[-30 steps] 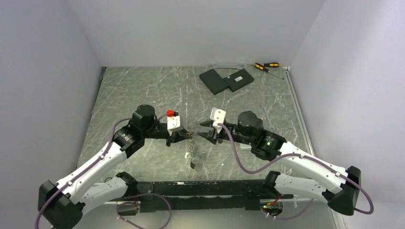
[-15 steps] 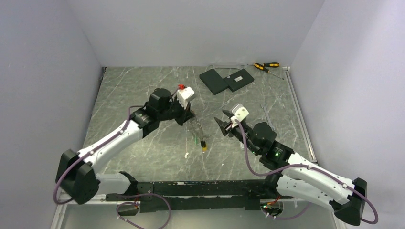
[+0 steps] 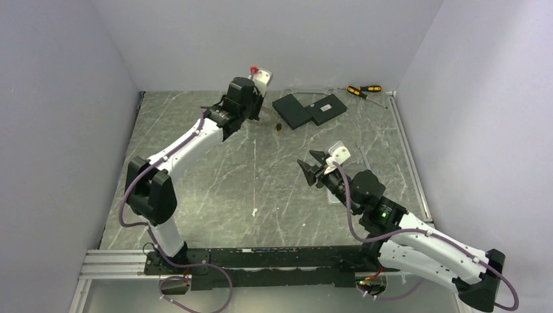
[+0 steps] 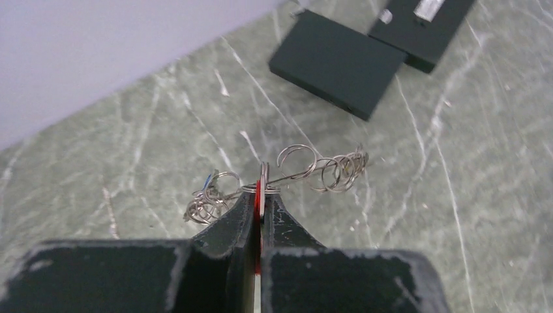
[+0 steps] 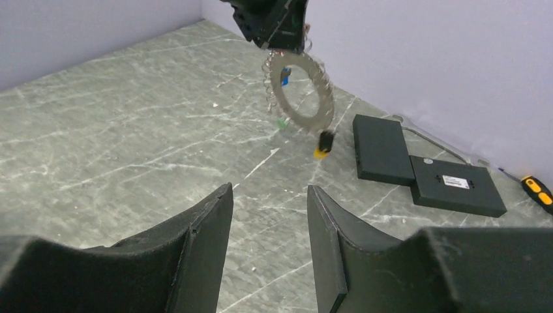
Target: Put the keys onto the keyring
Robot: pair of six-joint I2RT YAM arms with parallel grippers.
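Observation:
The keyring will be released by my left gripper flat on the marble table (image 3: pixel 247 175), slightly behind the small white speck. It hangs in the air at the table's back.
The keyring (image 5: pixel 302 91), a flat grey toothed ring, hangs in the air at the back of the table. My left gripper (image 4: pixel 262 195) is shut on one of its keys, which is edge-on in the left wrist view, with a red tag pinched beside it. In the right wrist view the left gripper (image 5: pixel 274 26) is above the ring. Small wire loops (image 4: pixel 336 171) dangle on both sides. Keys hang from the ring: a yellow one (image 5: pixel 321 145) (image 3: pixel 278 128), a blue one (image 5: pixel 285 75) and a green one (image 5: pixel 282 122). My right gripper (image 3: pixel 313 168) (image 5: pixel 267 189) stands open and empty, well short of the ring.
Two flat black slabs (image 3: pixel 292 111) (image 5: pixel 381 149) (image 4: pixel 336 62) lie just right of the hanging ring, near the back wall. Yellow-and-black screwdrivers (image 3: pixel 364 90) (image 5: pixel 538 190) lie in the back right corner. A small white speck (image 3: pixel 254 212) lies on the marble table (image 3: pixel 195 150). Walls close in three sides.
The left arm has swung from the table's middle to the back, carrying the keyring with its keys. The right arm has pulled back to the right and its jaws have widened a little.

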